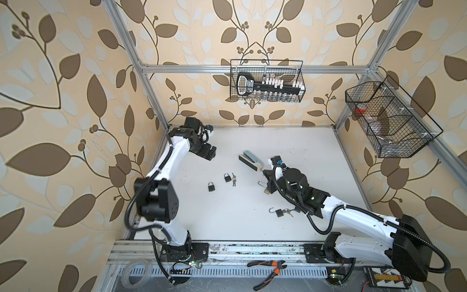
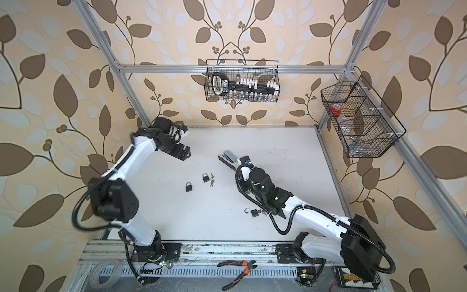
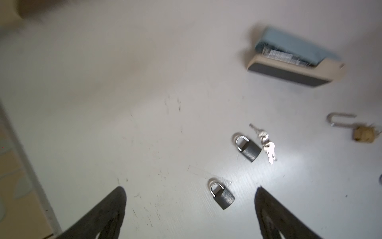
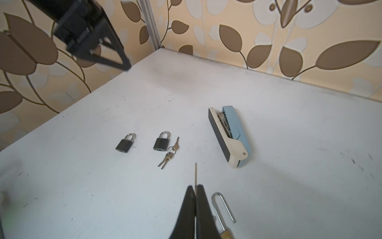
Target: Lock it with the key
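Next, my right gripper lets go of the key on the table (image 1: pixel 217 189) (image 4: pixel 136 150) next to the shut black padlock that is farther from the stapler.
My right gripper (image 4: pixel 195 187) is shut on a key (image 4: pixel 195 173), whose thin blade sticks out edge-on past the fingertips. Right beside it lies a brass padlock (image 4: pixel 226 233) with its long shackle (image 4: pixel 223 207) swung open; a top view shows it by the right gripper (image 1: pixel 265 175) as the brass padlock (image 1: pixel 265 192). My left gripper (image 3: pixel 190 189) hangs open and empty above the back left of the table, also seen in a top view as the left gripper (image 1: pixel 209 153). Below it lie two shut black padlocks (image 1: pixel 211 186) (image 1: pixel 227 177) and a key bunch (image 1: pixel 233 179).
A blue and cream stapler (image 1: pixel 251 160) lies behind my right gripper. A third black padlock (image 1: pixel 279 212) with an open shackle and keys sits under the right arm. Wire baskets (image 1: pixel 267 81) (image 1: pixel 389 121) hang on the frame. Pliers (image 1: pixel 269 270) rest on the front rail.
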You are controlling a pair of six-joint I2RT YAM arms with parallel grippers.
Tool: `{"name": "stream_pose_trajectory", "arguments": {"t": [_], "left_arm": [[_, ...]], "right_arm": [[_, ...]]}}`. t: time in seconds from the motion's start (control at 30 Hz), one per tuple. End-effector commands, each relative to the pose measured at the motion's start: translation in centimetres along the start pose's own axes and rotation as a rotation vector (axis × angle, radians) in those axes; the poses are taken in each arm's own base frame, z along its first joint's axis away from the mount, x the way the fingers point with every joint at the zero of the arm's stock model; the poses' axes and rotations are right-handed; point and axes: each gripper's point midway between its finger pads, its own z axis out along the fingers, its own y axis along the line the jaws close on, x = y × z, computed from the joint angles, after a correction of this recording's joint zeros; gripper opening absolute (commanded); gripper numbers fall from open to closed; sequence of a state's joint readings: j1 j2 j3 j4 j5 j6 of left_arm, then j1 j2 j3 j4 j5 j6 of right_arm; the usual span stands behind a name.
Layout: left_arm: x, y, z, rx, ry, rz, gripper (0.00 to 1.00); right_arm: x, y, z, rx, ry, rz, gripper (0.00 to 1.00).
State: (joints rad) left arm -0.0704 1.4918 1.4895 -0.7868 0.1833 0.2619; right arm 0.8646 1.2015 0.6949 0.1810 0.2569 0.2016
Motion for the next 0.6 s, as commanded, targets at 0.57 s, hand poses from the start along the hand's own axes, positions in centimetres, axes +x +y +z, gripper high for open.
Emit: {"name": "stream_pose_trajectory", "arguments": {"t": [0.57], "left_arm": [[6.5,1.0,-10.1,0.091,-0.468,-0.862,0.99]], "right_arm": [[7.0,17.1,9.1,-0.118,0.129,0.051,0.00]]}}
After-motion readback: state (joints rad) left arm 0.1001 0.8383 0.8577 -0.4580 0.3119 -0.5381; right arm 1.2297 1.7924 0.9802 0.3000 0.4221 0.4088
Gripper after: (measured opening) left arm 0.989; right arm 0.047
